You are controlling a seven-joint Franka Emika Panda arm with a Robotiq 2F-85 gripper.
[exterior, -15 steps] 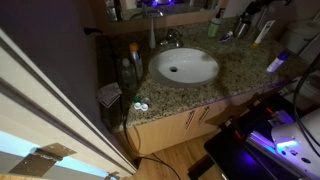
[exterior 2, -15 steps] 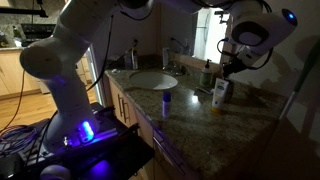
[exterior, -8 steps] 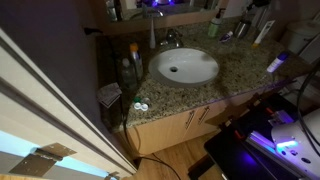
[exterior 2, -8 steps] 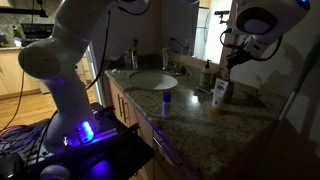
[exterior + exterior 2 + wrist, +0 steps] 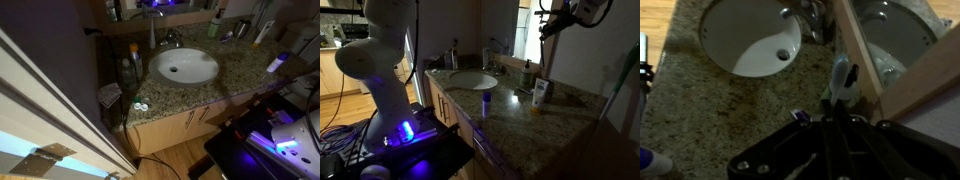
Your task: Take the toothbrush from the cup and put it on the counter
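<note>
The open counter (image 5: 243, 46) (image 5: 743, 127) lies between the purple-capped bottle and the green bottle. I will let go of the toothbrush there with my gripper.
My gripper (image 5: 543, 30) hangs high above the far end of the counter (image 5: 510, 115), well over the white cup (image 5: 540, 95). In the wrist view its dark fingers (image 5: 838, 118) are pressed together with the toothbrush between them; its pale, rounded end sticks out past the fingertips. The granite counter (image 5: 235, 75) with its white oval basin (image 5: 185, 66) lies below. The basin also shows in the wrist view (image 5: 745, 45). The cup stands near the back wall (image 5: 262, 33).
A green bottle (image 5: 528, 72) stands by the mirror and also shows in the wrist view (image 5: 843, 80). A small purple-capped bottle (image 5: 486, 100) stands on the counter's near part. The faucet (image 5: 168, 38) is behind the basin. Soap bottles (image 5: 131, 60) and a lens case (image 5: 140, 106) sit at one end.
My gripper has risen steadily from just above the cup to high over the counter. Nothing on the counter has moved.
</note>
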